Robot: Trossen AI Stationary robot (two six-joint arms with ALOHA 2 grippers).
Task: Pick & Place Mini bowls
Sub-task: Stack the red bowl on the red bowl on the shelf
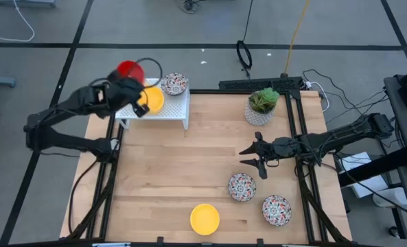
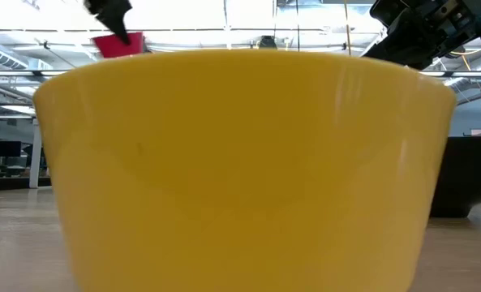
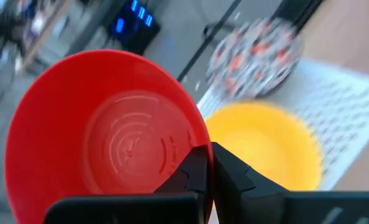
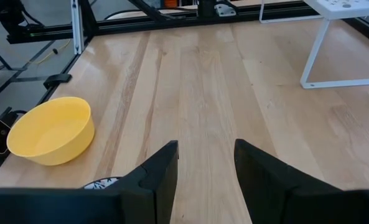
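Observation:
Next, my left gripper releases the red mini bowl on the white perforated rack's far corner (image 1: 129, 90), beside that yellow bowl.
My left gripper (image 1: 132, 82) is shut on a red mini bowl (image 1: 129, 68), held in the air over the far left corner of the white perforated rack (image 1: 172, 110). A yellow bowl (image 1: 152, 99) and a speckled bowl (image 1: 174, 84) sit on the rack top. My right gripper (image 1: 248, 157) hovers open above the table's right half. Near it, two speckled bowls (image 1: 241, 186) (image 1: 276, 210) and a yellow bowl (image 1: 204, 218) rest on their bases on the table. That yellow bowl (image 2: 248, 162) fills the low view. My left gripper (image 3: 208, 152) holds the red bowl by its rim (image 3: 200, 134), on the side toward the rack. One finger (image 3: 193, 171) is inside the bowl and the other (image 3: 237, 177) outside. The bowl (image 2: 118, 45) is lifted clear and hangs tilted below the gripper.
A white pot with a green plant (image 1: 261, 105) stands near the table's far right corner, just beyond my right gripper. The rack's leg (image 4: 321, 50) shows in the right wrist view. Bare wood (image 1: 182, 161) lies between the rack and the near bowls.

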